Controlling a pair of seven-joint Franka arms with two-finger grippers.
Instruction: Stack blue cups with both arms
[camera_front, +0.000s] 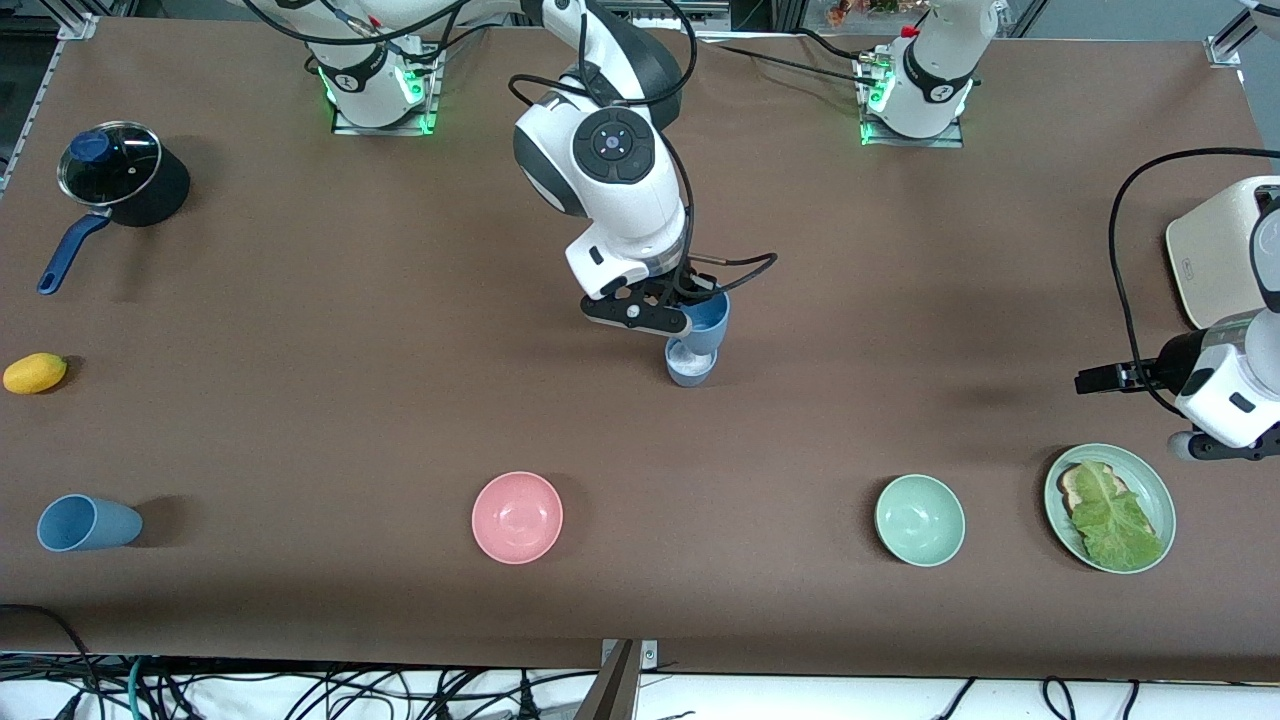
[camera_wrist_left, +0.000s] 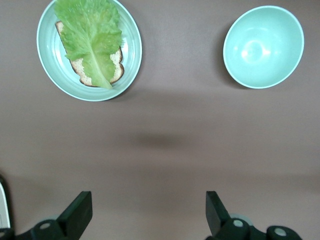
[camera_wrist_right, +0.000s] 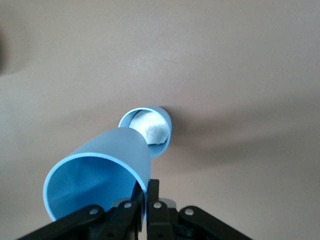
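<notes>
Next, my right gripper releases the sky-blue cup inside the other blue cup (camera_front: 693, 352) (camera_wrist_right: 149, 128) that stands upright with something white inside.
My right gripper (camera_front: 690, 305) is shut on the rim of a sky-blue cup (camera_front: 707, 325) and holds it tilted over the middle of the table. The cup's base sits at the mouth of a smaller blue cup (camera_front: 690, 367) that stands upright with something white inside. In the right wrist view the held cup (camera_wrist_right: 100, 165) leads down from the gripper (camera_wrist_right: 148, 187) to the standing cup (camera_wrist_right: 150, 131). A duller grey-blue cup (camera_front: 88, 523) stands upright near the front edge at the right arm's end. My left gripper (camera_front: 1100, 379) (camera_wrist_left: 149, 215) waits open and empty over bare table.
A pink bowl (camera_front: 517, 517), a green bowl (camera_front: 920, 520) (camera_wrist_left: 263, 46) and a green plate (camera_front: 1160, 495) (camera_wrist_left: 47, 60) with bread and lettuce line the front. A lidded black pot (camera_front: 120, 170) and a yellow fruit (camera_front: 35, 373) are at the right arm's end. A white appliance (camera_front: 1215, 250) stands at the left arm's end.
</notes>
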